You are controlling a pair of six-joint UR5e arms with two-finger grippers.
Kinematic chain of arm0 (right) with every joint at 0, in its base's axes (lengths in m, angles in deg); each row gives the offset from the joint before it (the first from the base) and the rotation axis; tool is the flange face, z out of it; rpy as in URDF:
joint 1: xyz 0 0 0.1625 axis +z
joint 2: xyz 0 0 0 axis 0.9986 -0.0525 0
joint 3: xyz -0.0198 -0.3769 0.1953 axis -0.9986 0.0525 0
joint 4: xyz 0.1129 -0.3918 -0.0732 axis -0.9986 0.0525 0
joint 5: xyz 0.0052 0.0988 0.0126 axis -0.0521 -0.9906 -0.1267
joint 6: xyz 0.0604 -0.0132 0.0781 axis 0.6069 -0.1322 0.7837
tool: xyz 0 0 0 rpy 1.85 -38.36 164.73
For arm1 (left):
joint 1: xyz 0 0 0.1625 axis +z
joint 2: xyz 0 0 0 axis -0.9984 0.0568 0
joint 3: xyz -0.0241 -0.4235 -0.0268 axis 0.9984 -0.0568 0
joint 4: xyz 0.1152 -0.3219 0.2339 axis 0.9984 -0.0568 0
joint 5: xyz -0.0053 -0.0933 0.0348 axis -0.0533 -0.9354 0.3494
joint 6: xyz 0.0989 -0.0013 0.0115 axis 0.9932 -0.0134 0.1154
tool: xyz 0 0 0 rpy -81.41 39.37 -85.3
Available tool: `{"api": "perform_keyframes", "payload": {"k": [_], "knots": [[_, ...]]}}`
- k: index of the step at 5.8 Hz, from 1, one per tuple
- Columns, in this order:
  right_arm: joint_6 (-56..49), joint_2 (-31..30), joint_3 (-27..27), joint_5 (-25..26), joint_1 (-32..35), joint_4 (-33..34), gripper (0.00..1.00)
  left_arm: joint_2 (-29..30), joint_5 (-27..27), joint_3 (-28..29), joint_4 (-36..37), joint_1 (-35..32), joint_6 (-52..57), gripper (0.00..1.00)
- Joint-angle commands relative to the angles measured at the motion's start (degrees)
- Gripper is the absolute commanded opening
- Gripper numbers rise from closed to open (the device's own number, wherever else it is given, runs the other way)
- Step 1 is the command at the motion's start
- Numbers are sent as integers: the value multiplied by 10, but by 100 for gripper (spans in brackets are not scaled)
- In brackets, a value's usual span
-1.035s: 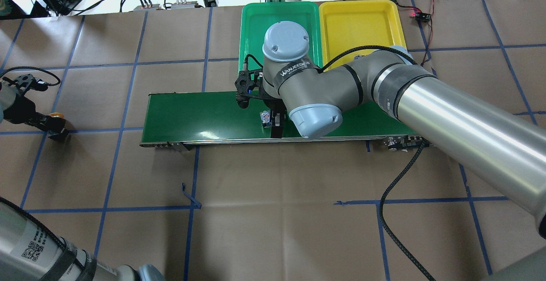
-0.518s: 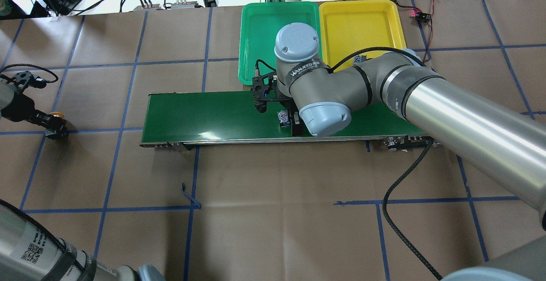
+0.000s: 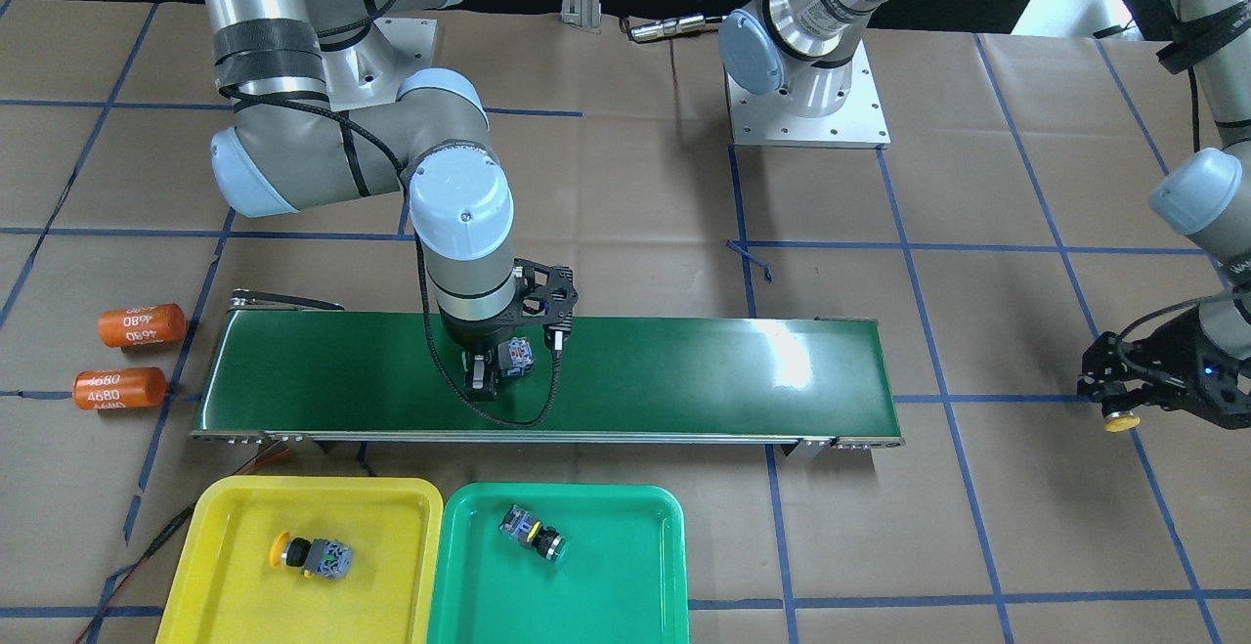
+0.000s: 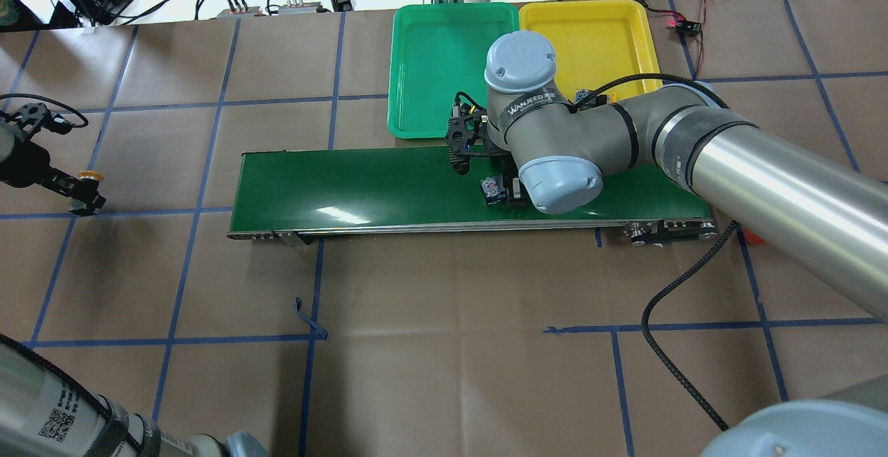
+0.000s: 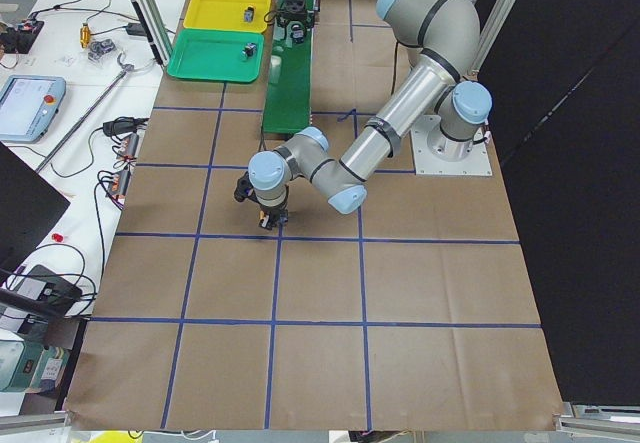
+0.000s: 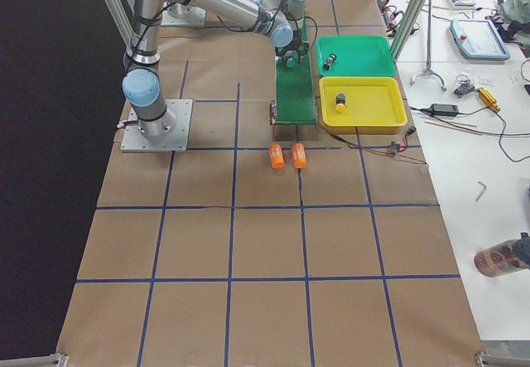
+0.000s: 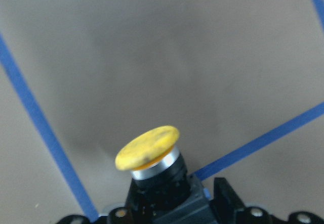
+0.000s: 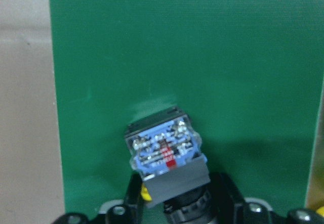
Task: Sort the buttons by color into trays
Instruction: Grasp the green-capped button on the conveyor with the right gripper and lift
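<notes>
Next, my left gripper releases the yellow-capped button on the shiny patch of the dark-green conveyor belt (image 3: 794, 362). The button is now held low over the paper.
My right gripper (image 3: 496, 367) is shut on a button (image 3: 515, 356), blue-grey terminal end up, just above the dark-green conveyor belt (image 3: 684, 370). In the right wrist view the button (image 8: 164, 150) fills the middle and its cap is hidden, but a yellow tab shows on its body. My left gripper (image 4: 82, 195) is shut on a yellow-capped button (image 7: 148, 147) low over the paper at the far left. The yellow tray (image 3: 244, 605) holds a yellow-capped button (image 3: 308, 554). The green tray (image 3: 606, 605) holds another button (image 3: 533, 532). Both trays lie beyond the belt.
Two orange cylinders (image 3: 142, 324) marked 4680 lie on the paper off the belt's end on my right side. A black cable (image 4: 659, 304) hangs from my right arm over the table. Wires and a small board (image 4: 683, 25) lie by the yellow tray (image 4: 596, 34).
My right gripper has moved to the right along the belt with its button, toward the yellow tray's side. My left gripper has drifted slightly left and farther away with its button.
</notes>
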Motion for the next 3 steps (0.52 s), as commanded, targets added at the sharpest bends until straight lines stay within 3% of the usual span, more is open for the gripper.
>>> {"api": "perform_keyframes", "payload": {"k": [1,3], "knots": [[-19,-11,2,21,-11,0,9,-51,-5,-32,-28,-71,118,1],[-26,-24,38,22,-41,2,9,-99,0,-61,-36,-146,254,1]]}}
